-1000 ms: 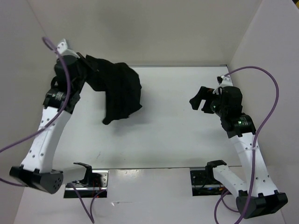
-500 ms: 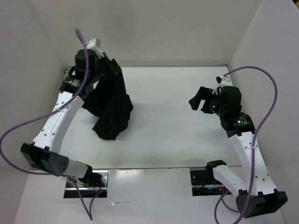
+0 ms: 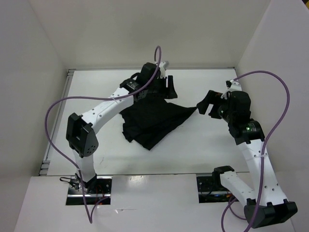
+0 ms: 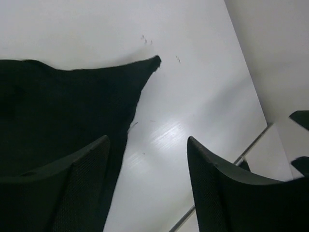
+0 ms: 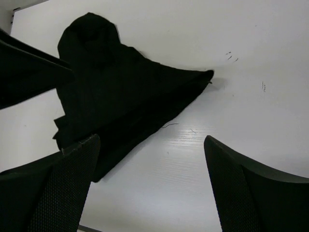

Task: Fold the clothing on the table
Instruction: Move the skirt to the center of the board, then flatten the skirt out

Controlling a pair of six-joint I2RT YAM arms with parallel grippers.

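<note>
I can see the clothing's far end lying bunched up, so I will take the clothing nearer its middle [image 3: 137,112] with my left gripper and pull it toward the far side of the table before folding.
The clothing [image 3: 154,121] is a black crumpled heap on the middle of the white table [image 3: 193,145], with one pointed corner stretched to the right. My left gripper [image 3: 170,92] hovers over its far edge, open and empty. In the left wrist view the clothing [image 4: 63,106] lies left of the open left gripper [image 4: 147,145], with bare table [image 4: 193,72] between the fingers. My right gripper [image 3: 205,107] stands open just right of the pointed corner. The right wrist view shows the clothing [image 5: 120,96] ahead of the open right gripper [image 5: 150,140], apart from it.
White walls close in the table on the left, back and right. A thin metal edge [image 4: 251,145] runs along the table's border. Purple cables [image 3: 280,96] loop off both arms. The left arm [image 3: 111,104] reaches across the table's left half.
My left arm swung from the far left corner to the centre carrying the clothing, then opened and let it go. The clothing now lies on the table. The right arm stayed still.
</note>
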